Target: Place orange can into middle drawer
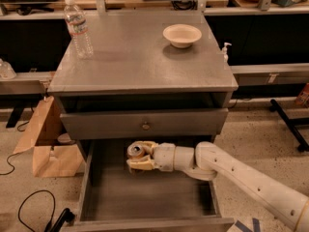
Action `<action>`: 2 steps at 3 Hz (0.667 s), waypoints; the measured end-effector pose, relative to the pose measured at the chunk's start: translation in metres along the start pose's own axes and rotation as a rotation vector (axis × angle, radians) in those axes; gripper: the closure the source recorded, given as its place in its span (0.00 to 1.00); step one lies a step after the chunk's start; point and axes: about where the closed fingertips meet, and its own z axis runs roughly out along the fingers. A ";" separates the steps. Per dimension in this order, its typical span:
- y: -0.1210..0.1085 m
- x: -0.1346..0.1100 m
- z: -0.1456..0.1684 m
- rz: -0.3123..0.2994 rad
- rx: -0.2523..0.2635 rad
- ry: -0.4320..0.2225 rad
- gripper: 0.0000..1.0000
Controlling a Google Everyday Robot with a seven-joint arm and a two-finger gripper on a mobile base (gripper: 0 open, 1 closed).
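Observation:
My gripper is going to release the orange can on the middle drawer's grey bottom near the drawer's side (118, 186) next to the cardboard box. The can is still above that floor.
The orange can (136, 151) is held tilted in my gripper (138, 157), silver top facing up and left. The gripper is shut on it, pale fingers (141, 165) wrapped around its sides. Can and gripper hang inside the open middle drawer (96, 197), near its back, just below the closed drawer front with the small round knob (145, 126). The can is still above the drawer's bare grey floor. My white arm (241, 178) comes in from the lower right over the drawer's right wall.
On the cabinet top stand a clear water bottle (78, 28) at back left and a pale bowl (182, 35) at back right. A cardboard box (46, 139) sits on the floor left of the cabinet. Black cables (29, 207) lie at lower left.

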 end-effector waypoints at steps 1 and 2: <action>0.009 0.039 0.023 0.031 -0.019 -0.041 1.00; 0.021 0.069 0.055 0.062 -0.047 -0.060 1.00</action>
